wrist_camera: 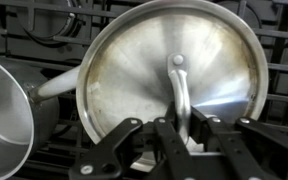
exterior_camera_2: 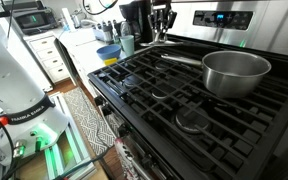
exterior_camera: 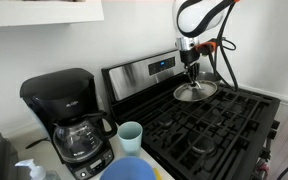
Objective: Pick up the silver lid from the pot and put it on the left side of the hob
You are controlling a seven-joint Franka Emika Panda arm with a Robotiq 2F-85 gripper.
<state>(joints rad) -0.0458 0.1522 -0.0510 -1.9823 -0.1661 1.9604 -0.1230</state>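
Observation:
My gripper is going to release the silver lid on the hob's back grates (exterior_camera: 162, 111) nearest the pale green cup.
My gripper (wrist_camera: 182, 128) is shut on the thin handle at the centre of the silver lid (wrist_camera: 134, 60), a round shiny disc. In an exterior view the gripper (exterior_camera: 191, 66) holds the lid (exterior_camera: 195, 93) low over the black grates of the hob (exterior_camera: 214, 125), near the back panel. The lid hangs clear above the grates. The pot (exterior_camera_2: 236, 72) stands open on the hob (exterior_camera_2: 174, 100), its long handle pointing toward the gripper (exterior_camera_2: 162, 25). The pot's rim (wrist_camera: 4, 110) shows at the left of the wrist view.
A black coffee maker (exterior_camera: 66, 115) with a glass carafe stands on the counter beside the hob. A pale green cup (exterior_camera: 130, 133) and a blue bowl (exterior_camera: 132, 170) stand there too. The steel back panel with a blue display (exterior_camera: 162, 65) is behind the lid.

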